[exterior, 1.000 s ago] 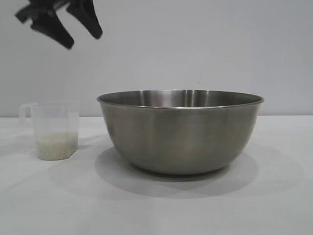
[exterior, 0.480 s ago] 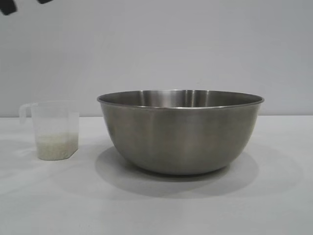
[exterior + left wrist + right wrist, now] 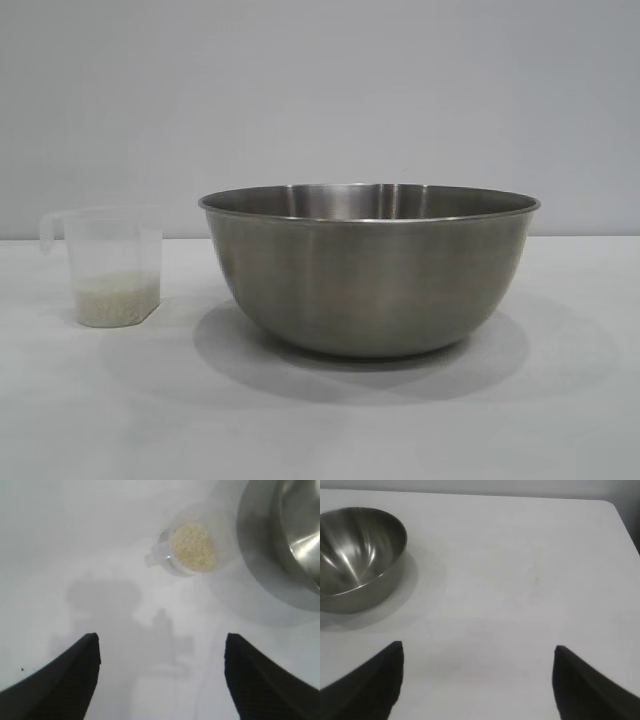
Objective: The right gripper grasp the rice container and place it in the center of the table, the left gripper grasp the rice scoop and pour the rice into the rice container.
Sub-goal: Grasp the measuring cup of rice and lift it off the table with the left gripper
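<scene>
My left gripper goes to the rice scoop's handle (image 3: 47,233) (image 3: 154,556) next. It should close on the handle's outer part, on the side away from the rice container.
The rice container (image 3: 368,268), a large steel bowl, stands on the white table (image 3: 320,420) in the middle of the exterior view. The rice scoop (image 3: 108,264), a clear plastic cup with a loop handle, stands upright to its left with rice (image 3: 117,298) in its bottom. Neither gripper shows in the exterior view. In the left wrist view my left gripper (image 3: 161,640) is open and empty, high above the table, with the scoop (image 3: 187,550) and the bowl's rim (image 3: 280,540) beyond it. In the right wrist view my right gripper (image 3: 478,650) is open and empty over bare table, the bowl (image 3: 357,555) off to one side.
A plain grey wall stands behind the table. The table's far edge and rounded corner (image 3: 615,507) show in the right wrist view. The left arm's shadow (image 3: 130,620) lies on the tabletop between the scoop and my left gripper.
My left gripper rose from the exterior view's upper left corner and left that view. The scoop and the bowl have not moved.
</scene>
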